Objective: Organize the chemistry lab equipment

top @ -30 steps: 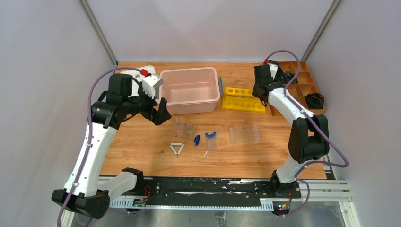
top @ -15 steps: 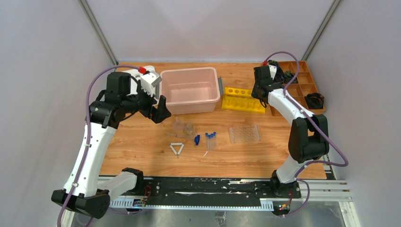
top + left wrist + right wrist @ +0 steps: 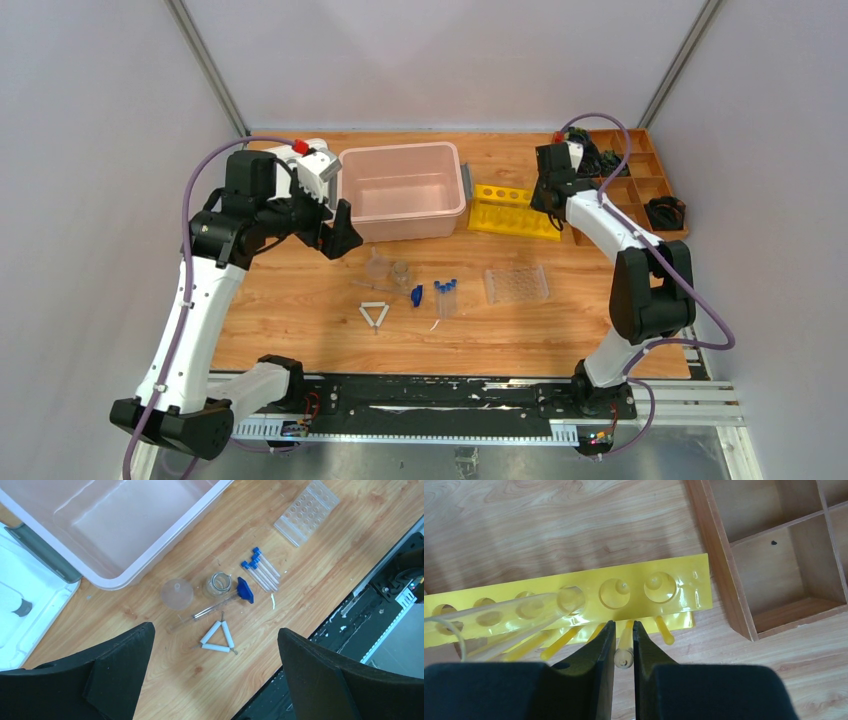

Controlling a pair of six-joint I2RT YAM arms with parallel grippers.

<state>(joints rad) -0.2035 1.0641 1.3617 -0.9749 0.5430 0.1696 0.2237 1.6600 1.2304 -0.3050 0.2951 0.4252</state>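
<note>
My right gripper is going to release the clear tube, now at the yellow rack's front, on the yellow rack's front peg (image 3: 542, 217) (image 3: 625, 642), second from the wooden box.
My left gripper (image 3: 335, 233) is open and empty, held high over the table in front of the pink bin. Its wrist view shows the white triangle frame (image 3: 218, 638) between its fingers, far below. Beyond the triangle lie a thin rod (image 3: 210, 611) with a blue end, a clear funnel-like piece (image 3: 177, 593), a small glass jar (image 3: 219, 583), several blue-capped tubes (image 3: 261, 570) and the clear tube tray (image 3: 306, 512). My right gripper (image 3: 624, 645) is shut on a clear tube (image 3: 625, 655) at the front of the yellow rack (image 3: 634, 597). Another clear tube (image 3: 514, 612) sits in the rack.
A pink plastic bin (image 3: 402, 190) stands at the back middle, with the yellow rack (image 3: 515, 212) to its right. A wooden compartment box (image 3: 640, 185) fills the back right corner. A white lid (image 3: 30, 605) lies left of the bin.
My left gripper has drawn slightly back and up toward the bin, still open. My right gripper has stayed at the yellow rack.
</note>
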